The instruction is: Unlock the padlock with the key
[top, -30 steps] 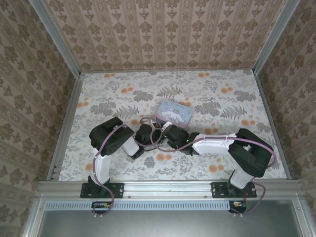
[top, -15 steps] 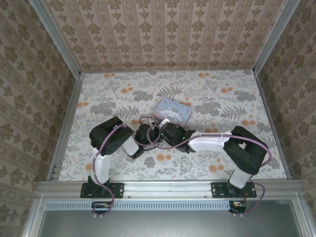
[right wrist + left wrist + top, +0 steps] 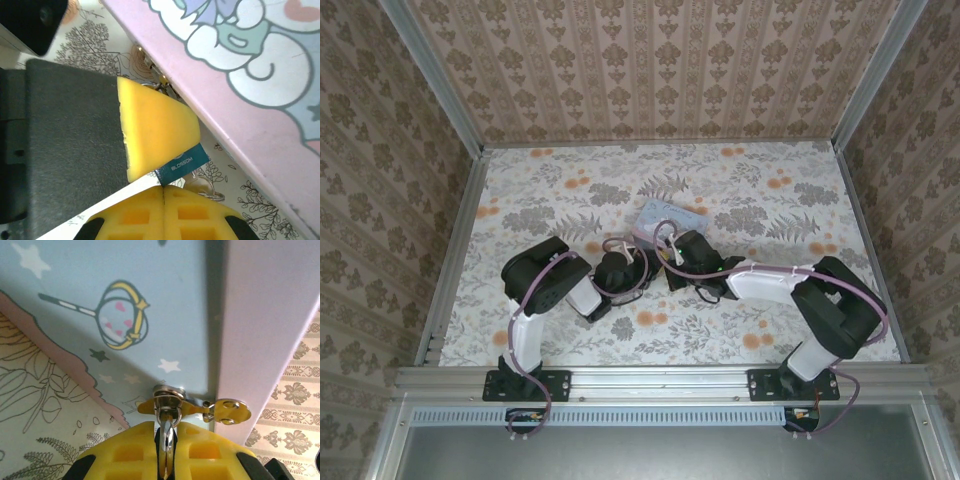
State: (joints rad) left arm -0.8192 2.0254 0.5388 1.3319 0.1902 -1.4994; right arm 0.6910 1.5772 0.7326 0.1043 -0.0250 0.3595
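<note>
I have my right gripper shut under the padlock's lower end with the key outside its fingers, so I should open it and grip the key's head (image 3: 197, 184) before turning it.
The tiny padlock (image 3: 182, 162), its teal body marked BLOSSOM, hangs by its thin shackle (image 3: 167, 412) from the yellow hasp (image 3: 220, 410) of the pastel cartoon tin (image 3: 660, 215). My left gripper (image 3: 166, 426) is shut on the padlock, seen edge-on as a silvery strip between its yellow fingers (image 3: 130, 450). My right gripper (image 3: 164, 190) is shut right under the padlock's lower end, with the key's ring (image 3: 202, 186) poking out beside its fingers; the key blade is hidden. From above, the left gripper (image 3: 625, 262) and right gripper (image 3: 668, 258) meet at the tin's near edge.
The tin (image 3: 240, 100) lies near the middle of the floral table (image 3: 550, 190), tilted and partly under the right wrist. Patterned walls (image 3: 640, 70) close in the back and both sides. Cables loop over both wrists.
My right gripper has swung away from the near side, up and away from the left gripper. The tin has shifted and turned slightly. The left arm has held still.
</note>
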